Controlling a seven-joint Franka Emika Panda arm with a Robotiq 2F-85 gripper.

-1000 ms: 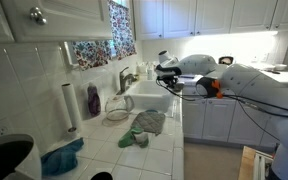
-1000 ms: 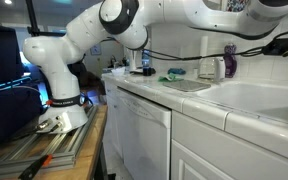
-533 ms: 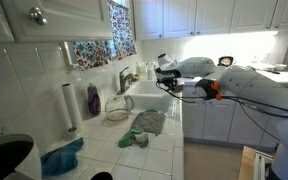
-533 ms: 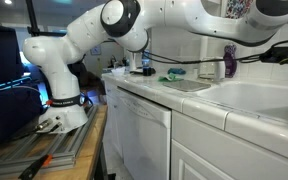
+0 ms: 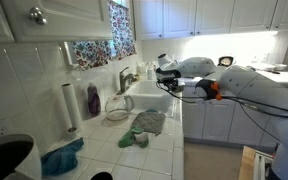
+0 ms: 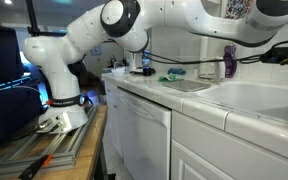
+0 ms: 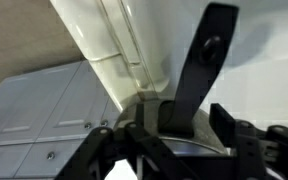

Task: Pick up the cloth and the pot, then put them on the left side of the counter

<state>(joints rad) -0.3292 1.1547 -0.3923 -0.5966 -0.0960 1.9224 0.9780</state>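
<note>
The pot's black handle is slanted and sits shallow between my gripper's fingers. I should open my gripper and take the handle point(image 7: 184, 108) deeper and straighter before I lift.
My gripper point(image 7: 184, 125) is opening around the black handle point(image 7: 199, 60) of the pot, whose metal rim point(image 7: 189, 150) shows just below the fingers. In an exterior view the gripper point(image 5: 165, 72) hangs above the sink's far side, and the pot there is small, dark and hard to make out. A grey and green cloth point(image 5: 144, 125) lies crumpled on the tiled counter in front of the sink. It also shows as a green patch in an exterior view point(image 6: 174, 75). The gripper is well away from the cloth.
White sink point(image 5: 149, 98) with faucet point(image 5: 127, 78). A round bowl-like item point(image 5: 117, 113), a purple bottle point(image 5: 93, 100) and a paper towel roll point(image 5: 70, 105) stand by the wall. A blue cloth point(image 5: 62, 158) and a black vessel point(image 5: 4, 158) lie at the counter's near end.
The arm shifted slightly between a second ago and half a second ago. It has held still since, with the gripper opening around the handle.
</note>
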